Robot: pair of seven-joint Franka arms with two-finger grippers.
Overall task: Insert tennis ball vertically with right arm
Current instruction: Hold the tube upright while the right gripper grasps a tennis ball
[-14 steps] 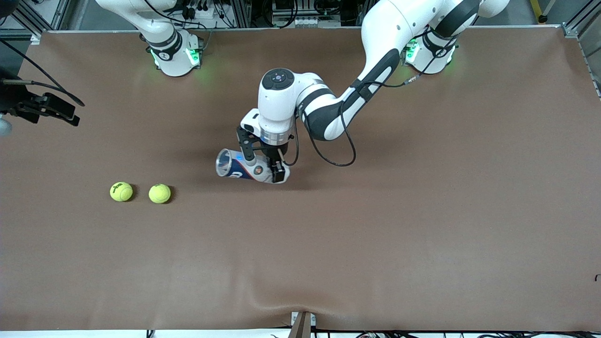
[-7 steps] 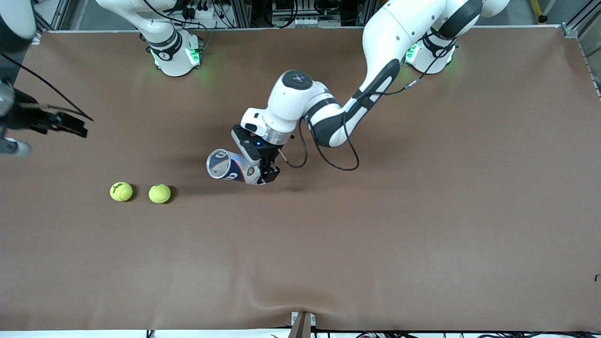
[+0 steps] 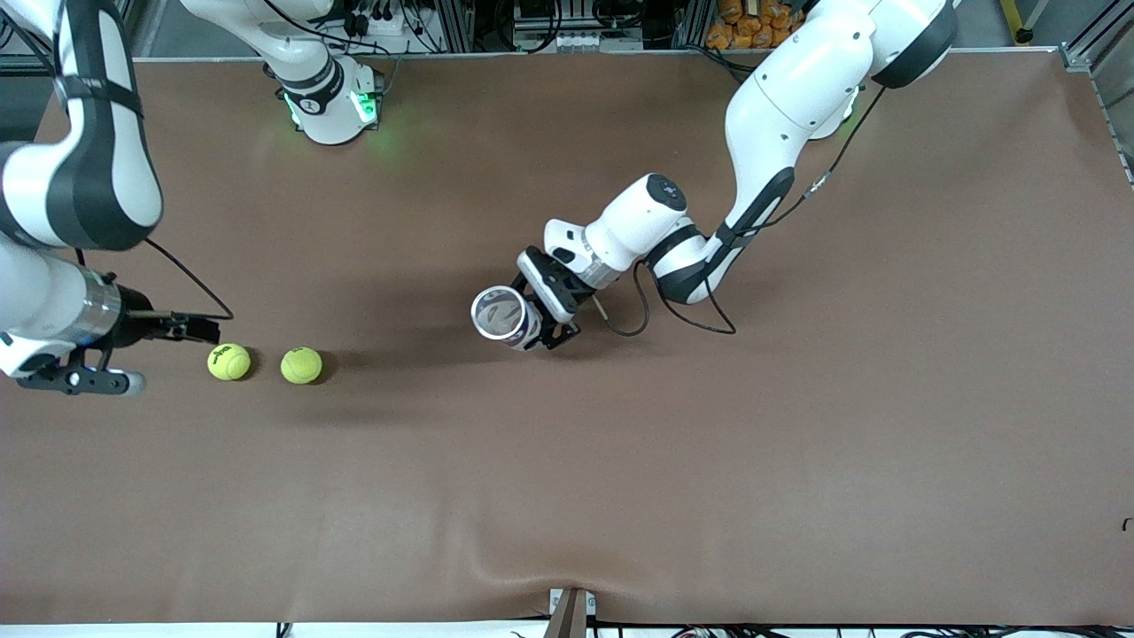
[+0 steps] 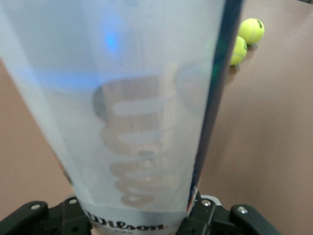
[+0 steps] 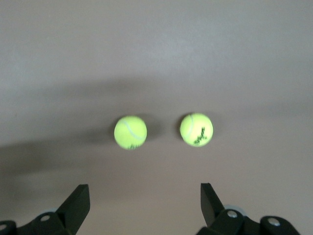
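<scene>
The tennis ball lies nearer the clear Wilson ball can. My right gripper needs to close next around the middle of the tennis ball (image 3: 300, 366) (image 5: 130, 132).
Two yellow-green tennis balls (image 3: 229, 361) (image 3: 301, 365) lie side by side on the brown table toward the right arm's end. My right gripper (image 3: 205, 331) hangs open just beside them, nothing between its fingers (image 5: 78, 201). The right wrist view shows both balls (image 5: 130, 132) (image 5: 196, 129) ahead of the open jaws. My left gripper (image 3: 551, 321) is shut on the base of a clear Wilson ball can (image 3: 505, 317), held above the table's middle with its open mouth tipped upward. The can (image 4: 137, 112) fills the left wrist view, with both balls (image 4: 252, 30) small past its edge.
The brown mat (image 3: 620, 461) covers the whole table, with a raised fold (image 3: 532, 554) at the edge nearest the front camera. The two arm bases (image 3: 332, 106) stand along the table's edge farthest from that camera.
The left arm swung the can toward its own end of the table and tipped its mouth upward. The right arm came down into view, bringing its open gripper beside the balls.
</scene>
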